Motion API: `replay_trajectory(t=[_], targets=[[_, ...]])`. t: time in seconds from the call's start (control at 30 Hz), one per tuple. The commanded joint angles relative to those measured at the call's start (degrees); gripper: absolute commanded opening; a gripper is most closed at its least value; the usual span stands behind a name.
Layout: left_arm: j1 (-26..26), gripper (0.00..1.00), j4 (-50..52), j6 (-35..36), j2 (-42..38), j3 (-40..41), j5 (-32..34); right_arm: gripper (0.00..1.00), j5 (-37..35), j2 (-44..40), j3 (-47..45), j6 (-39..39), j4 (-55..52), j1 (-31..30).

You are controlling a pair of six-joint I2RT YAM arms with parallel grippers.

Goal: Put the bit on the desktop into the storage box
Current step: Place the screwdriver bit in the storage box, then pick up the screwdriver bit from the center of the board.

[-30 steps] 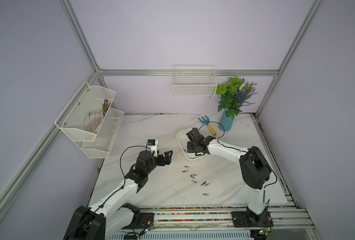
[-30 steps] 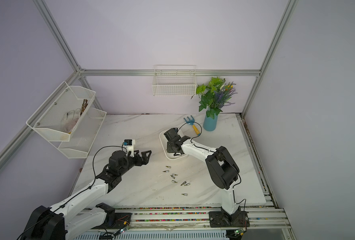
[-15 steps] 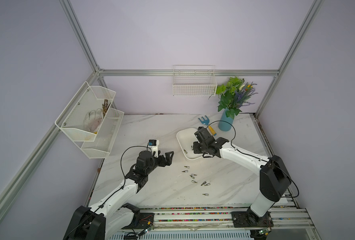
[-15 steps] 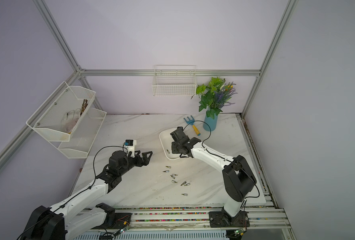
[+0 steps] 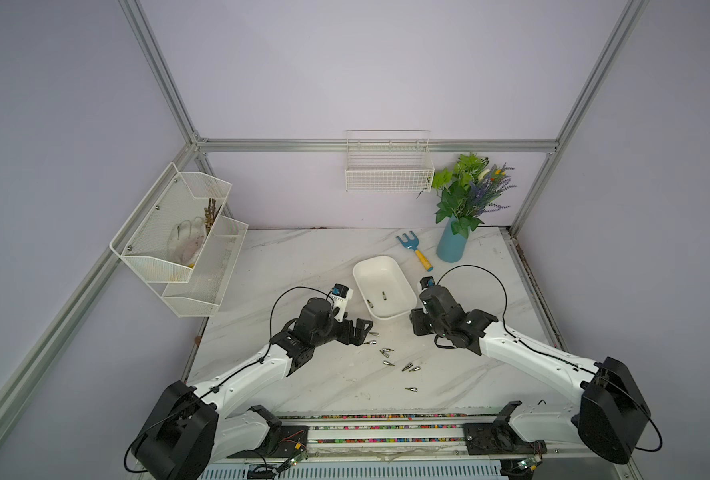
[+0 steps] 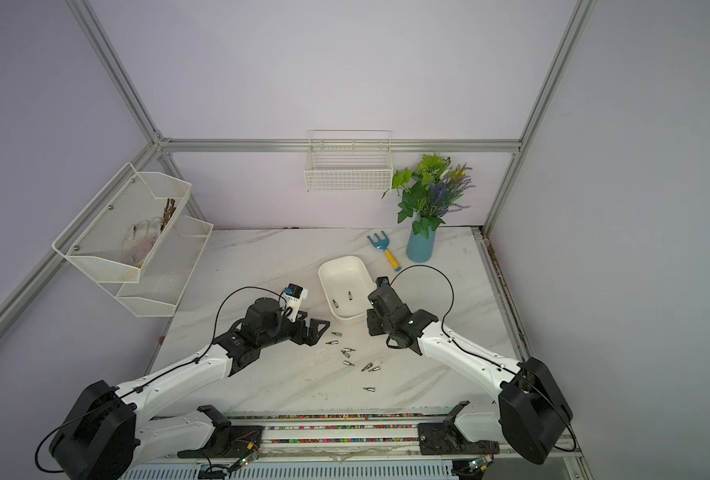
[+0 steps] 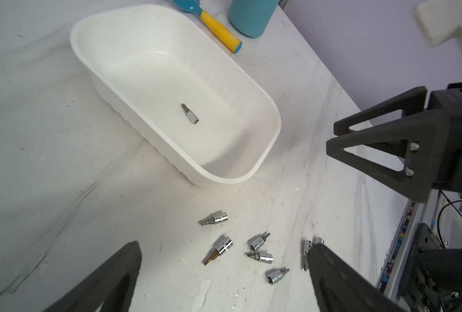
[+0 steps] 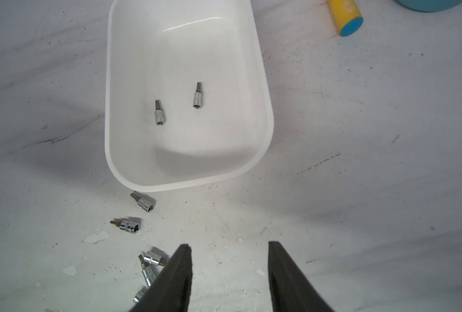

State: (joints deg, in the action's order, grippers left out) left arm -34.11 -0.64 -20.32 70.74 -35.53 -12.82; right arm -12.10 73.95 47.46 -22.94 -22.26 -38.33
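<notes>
I need to close my left gripper on the silver body of the bit [image 5: 371,342] [image 7: 222,246] that lies just in front of the one nearest the storage box's rim.
The storage box [image 5: 399,272] is a shallow white tub at the back middle of the marble desktop in both top views, its rim [image 6: 324,291] unobstructed. Two bits lie inside, one [image 8: 158,113] beside the other [image 8: 198,97]. Several more bits [image 5: 386,353] are scattered on the desktop just in front of the box; the nearest [image 8: 143,202] lies by its rim [image 8: 186,186]. My left gripper [image 5: 363,330] hangs wide open left of the scatter, and a bit [image 7: 215,218] lies just beyond its fingers. My right gripper [image 8: 229,244] is open and empty by the box's near right corner.
A blue vase with a plant [image 5: 453,245] and a blue rake with a yellow handle [image 5: 415,251] stand behind the box. On the back wall hangs a wire basket [image 5: 388,174], and a two-tier mesh rack [image 5: 179,241] hangs on the left wall. A rail [image 5: 386,428] runs along the front edge.
My right gripper has drawn back from over the box to its near right corner, and its jaws have opened. The left arm has moved closer to the scattered bits.
</notes>
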Motion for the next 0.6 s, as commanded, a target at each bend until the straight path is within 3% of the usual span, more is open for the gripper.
replay_trajectory(t=[0.0, 0.17, 0.37, 0.57], targets=[[-2.4, 1.0, 4.1, 2.1, 3.8, -3.5, -2.0, 0.54, -3.1, -2.1, -2.8, -0.1, 7.3, 0.3], [-5.5, 0.98, 7.6, 2.8, 8.7, -6.9, -0.6, 0.6, -3.8, -1.5, -2.6, -3.7, 4.5, 1.0], [-7.4, 0.83, 9.9, 4.0, 14.0, -9.2, 0.5, 0.61, 0.2, -0.2, -2.7, -5.1, 1.4, 4.2], [-8.4, 0.76, 11.1, 5.6, 16.6, -10.9, 4.2, 0.61, 1.8, -0.9, -5.1, -3.9, 3.8, 7.5]])
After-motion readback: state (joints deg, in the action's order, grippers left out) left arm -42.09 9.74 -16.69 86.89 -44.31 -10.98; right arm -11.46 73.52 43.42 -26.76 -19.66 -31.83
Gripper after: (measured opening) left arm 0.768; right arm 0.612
